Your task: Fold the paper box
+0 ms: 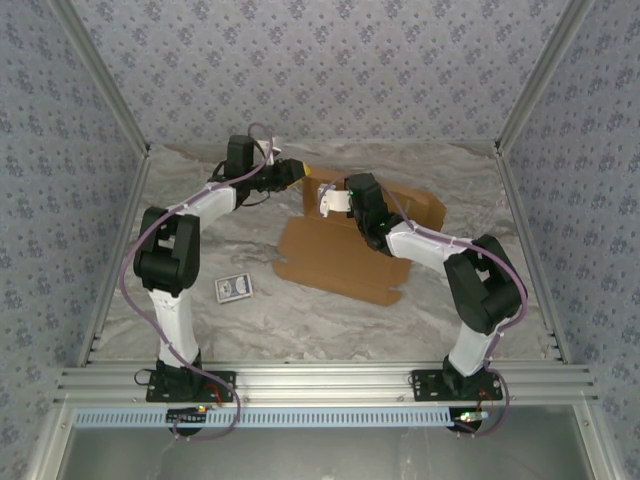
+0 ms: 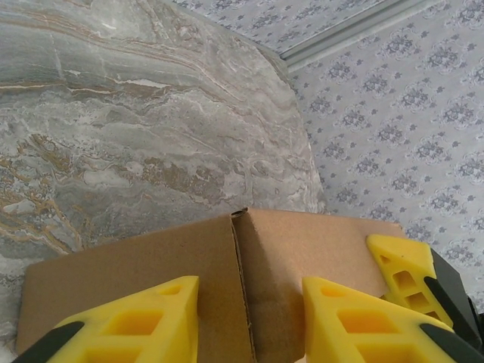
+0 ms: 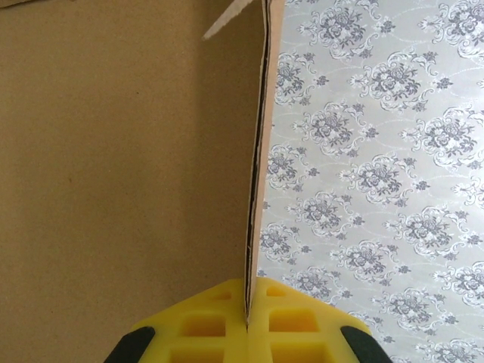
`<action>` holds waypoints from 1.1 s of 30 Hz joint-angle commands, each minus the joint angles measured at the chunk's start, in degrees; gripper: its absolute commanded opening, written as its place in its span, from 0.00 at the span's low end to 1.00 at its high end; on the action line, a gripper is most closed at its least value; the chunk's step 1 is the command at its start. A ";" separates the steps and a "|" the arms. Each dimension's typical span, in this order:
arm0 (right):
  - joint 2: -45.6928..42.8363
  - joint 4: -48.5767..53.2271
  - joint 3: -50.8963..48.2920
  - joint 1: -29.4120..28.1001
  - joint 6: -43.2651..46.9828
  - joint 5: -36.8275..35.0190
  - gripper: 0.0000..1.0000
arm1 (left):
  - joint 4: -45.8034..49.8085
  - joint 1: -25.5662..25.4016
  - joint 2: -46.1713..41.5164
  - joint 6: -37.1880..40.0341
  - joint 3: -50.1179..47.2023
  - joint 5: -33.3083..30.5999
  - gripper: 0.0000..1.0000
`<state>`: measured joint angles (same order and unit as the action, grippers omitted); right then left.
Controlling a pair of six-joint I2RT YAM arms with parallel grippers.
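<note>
The left gripper straddles the creased corner where side panel meets wall; it should back off and pinch the side panel's near edge [image 1: 305, 211].
The paper box [image 1: 340, 255] is a brown cardboard sheet lying mid-table, its far-left part raised. In the left wrist view, two cardboard panels [image 2: 287, 249] meet at a creased corner, and my left gripper [image 2: 249, 325] straddles that crease. Its yellow fingers [image 2: 144, 321] stand apart on either side, so it is open. From above, the left gripper [image 1: 293, 170] sits at the box's far-left corner. My right gripper [image 3: 247, 318] is shut on the thin edge of an upright cardboard wall [image 3: 113, 189]. One of its yellow fingers [image 2: 401, 272] shows at the panel's right end.
A small blue-and-white card packet [image 1: 234, 288] lies on the marble tabletop [image 1: 200, 220], left of the box and near the left arm. Patterned walls enclose the table on three sides, with metal rails along the near edge.
</note>
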<state>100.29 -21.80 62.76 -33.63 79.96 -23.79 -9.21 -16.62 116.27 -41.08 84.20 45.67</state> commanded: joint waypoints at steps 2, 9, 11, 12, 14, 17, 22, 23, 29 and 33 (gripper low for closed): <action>1.86 0.46 -0.78 0.53 0.78 -1.39 0.00 | 0.54 -0.43 1.99 -0.40 -0.65 1.63 0.33; 2.28 -0.21 -1.39 0.74 1.15 -1.86 0.00 | 0.50 -0.08 2.73 -0.80 -1.61 1.39 0.30; 2.41 -0.50 -1.83 0.75 1.24 -1.85 0.00 | 0.35 0.18 2.95 -0.93 -2.23 1.04 0.30; 2.50 -0.63 -2.05 0.78 1.24 -1.87 0.00 | -0.07 0.26 3.02 -1.19 -2.73 0.99 0.30; 2.58 -0.87 -2.42 0.93 1.31 -1.92 0.00 | -0.32 0.32 3.33 -1.26 -3.45 0.66 0.30; 2.80 -1.39 -3.08 1.08 1.42 -1.87 0.00 | -0.12 0.32 3.78 -0.99 -4.69 -0.20 0.29; 3.04 -1.88 -3.79 1.01 1.60 -1.52 0.00 | 0.63 0.69 4.14 -0.39 -5.50 -1.13 0.25; 2.98 -2.01 -3.74 0.95 1.75 -1.50 0.00 | 0.94 0.79 4.14 -0.27 -5.33 -1.24 0.24; 2.69 -1.06 -2.56 0.84 1.86 -1.43 0.00 | 1.12 1.59 2.59 -0.59 -3.30 -1.53 0.35; 2.54 -0.70 -2.51 0.84 1.77 -1.48 0.00 | 1.57 2.15 0.69 0.27 -1.48 -1.50 0.49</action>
<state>101.30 -27.40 60.53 -33.36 80.66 -24.14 -13.80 -15.84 116.92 -41.95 81.52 45.47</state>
